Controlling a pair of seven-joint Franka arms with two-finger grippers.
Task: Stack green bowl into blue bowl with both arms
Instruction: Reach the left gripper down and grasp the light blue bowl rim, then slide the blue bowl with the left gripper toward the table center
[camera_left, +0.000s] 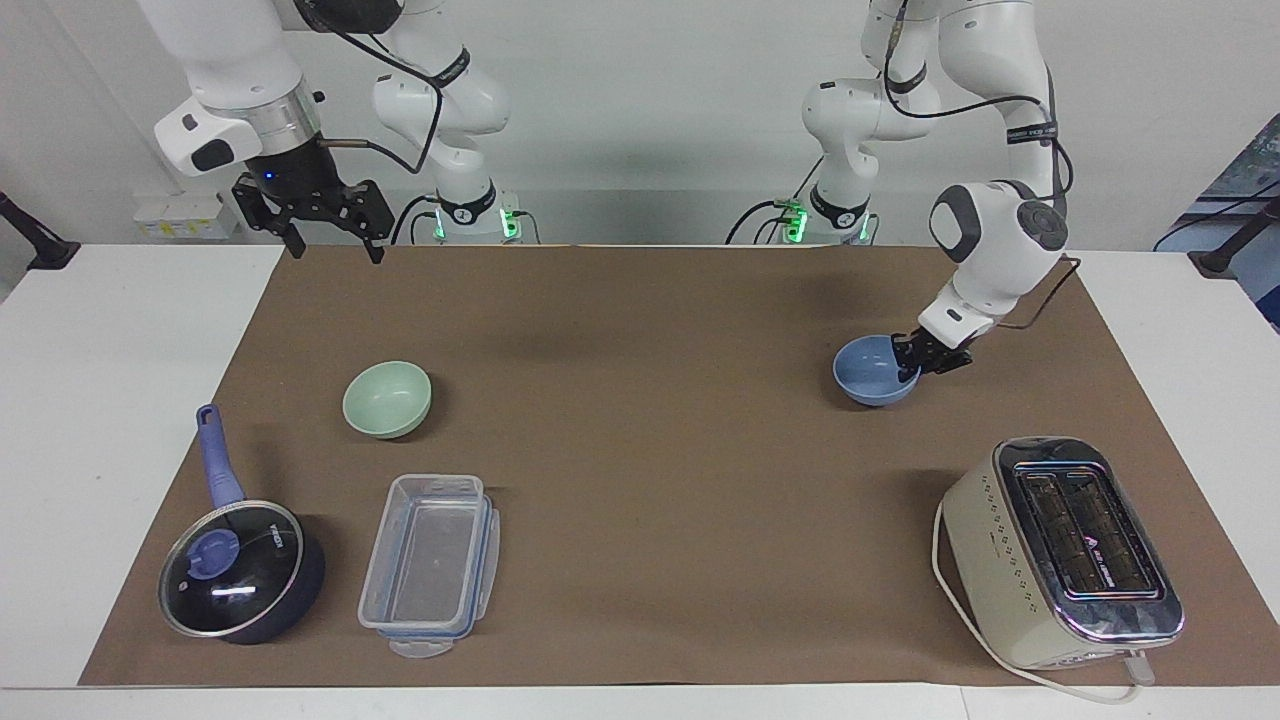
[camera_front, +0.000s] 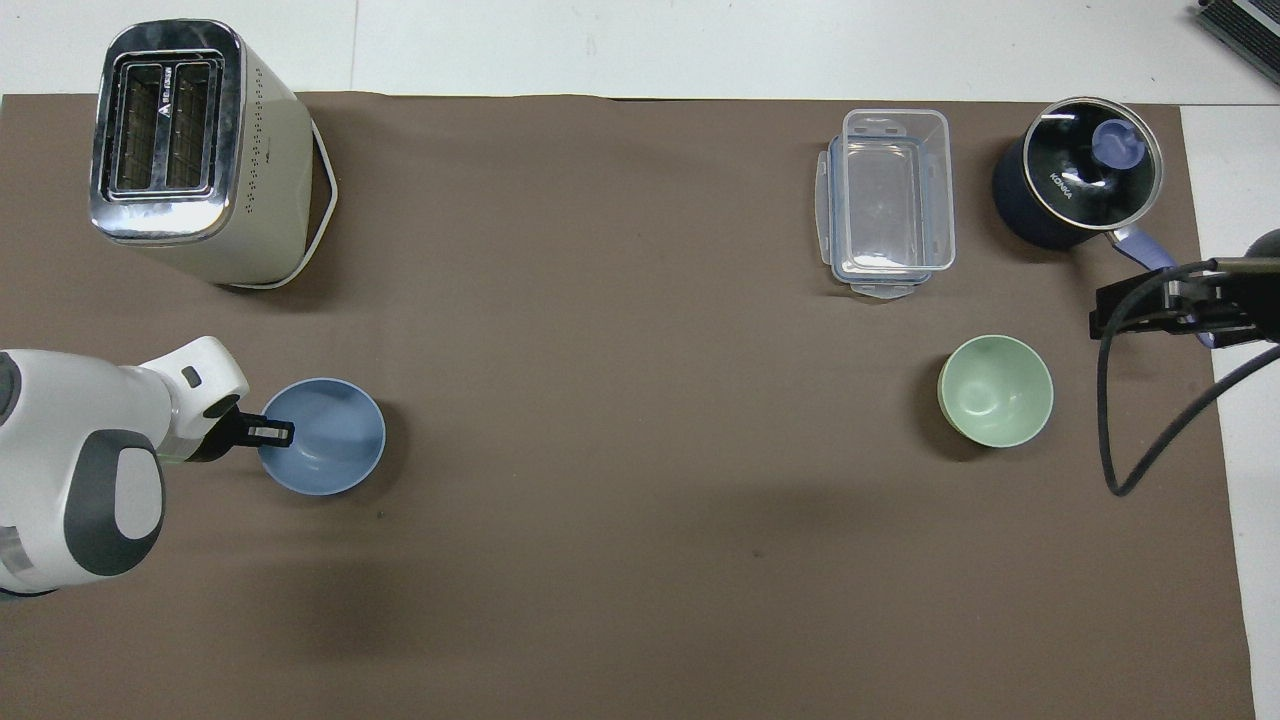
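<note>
The robot's left gripper needs to release the blue bowl on the open middle of the brown mat (camera_front: 645, 472).
The blue bowl (camera_left: 868, 374) (camera_front: 330, 442) sits on the brown mat toward the left arm's end of the table. My left gripper (camera_left: 915, 361) (camera_front: 272, 431) is shut on its rim at the side toward that end, one finger inside the bowl. The green bowl (camera_left: 387, 398) (camera_front: 995, 390) stands upright and empty toward the right arm's end, nearer to the robots than the clear container. My right gripper (camera_left: 336, 248) (camera_front: 1150, 310) is open and empty. It hangs high over the mat's edge at the right arm's end, well apart from the green bowl.
A cream toaster (camera_left: 1065, 550) (camera_front: 190, 150) stands farther from the robots than the blue bowl. A clear rectangular container (camera_left: 430, 560) (camera_front: 890, 200) and a dark-blue lidded saucepan (camera_left: 240, 570) (camera_front: 1075, 180) stand farther out than the green bowl.
</note>
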